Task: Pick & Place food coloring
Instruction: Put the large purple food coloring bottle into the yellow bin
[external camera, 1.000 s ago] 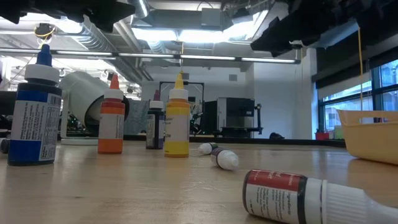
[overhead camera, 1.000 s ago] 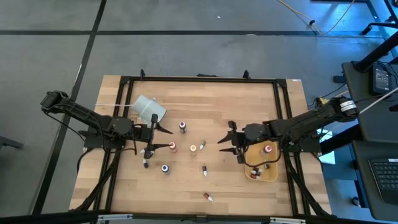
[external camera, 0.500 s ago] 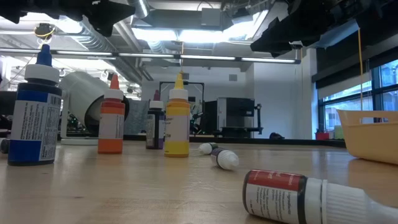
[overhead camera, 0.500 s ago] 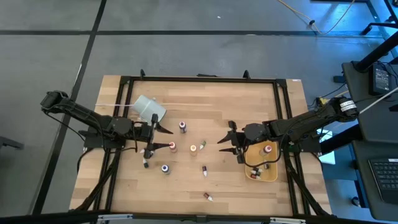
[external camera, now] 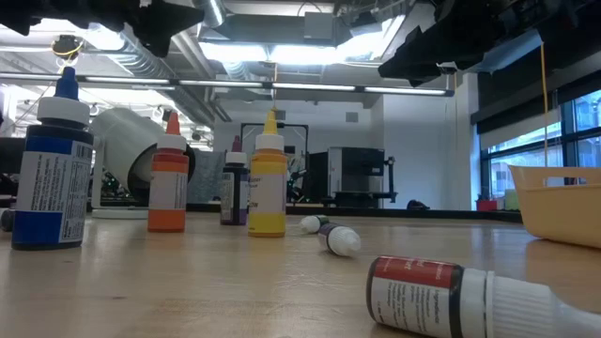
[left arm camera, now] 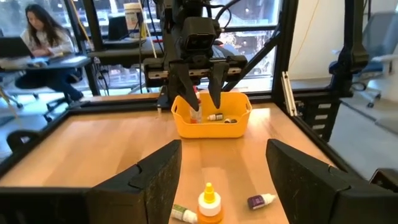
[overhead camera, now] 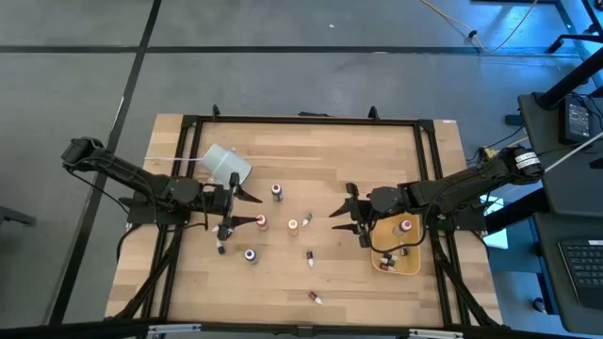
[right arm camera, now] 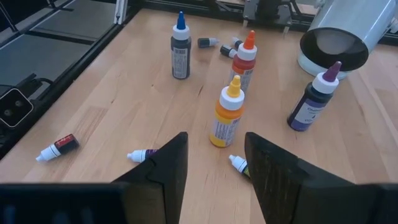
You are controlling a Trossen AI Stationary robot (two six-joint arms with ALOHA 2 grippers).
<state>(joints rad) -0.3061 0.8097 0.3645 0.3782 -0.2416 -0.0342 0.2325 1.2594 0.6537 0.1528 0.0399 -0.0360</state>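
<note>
Next, my left gripper goes to close on the top of the purple bottle (overhead camera: 276, 188) standing near the white cup.
Several small food coloring bottles are spread over the wooden table. Standing upright are the orange (overhead camera: 261, 222), purple (overhead camera: 276, 192), yellow (overhead camera: 293, 224) and blue (overhead camera: 250, 254) ones. A red one (overhead camera: 315, 298) and a few tiny ones lie on their sides. My left gripper (overhead camera: 256, 210) is open, beside the orange bottle and facing the yellow bottle (left arm camera: 209, 202). My right gripper (overhead camera: 337, 209) is open to the right of the yellow bottle (right arm camera: 227, 112), between it and the yellow tray (overhead camera: 412, 259). Neither touches anything.
A white cup-like cylinder (overhead camera: 227, 165) lies on its side toward the far left. The tray (left arm camera: 180, 124) near the right edge holds a few bottles. A black frame (overhead camera: 301, 121) borders the table. A person (left arm camera: 43, 37) sits at a desk in the room beyond.
</note>
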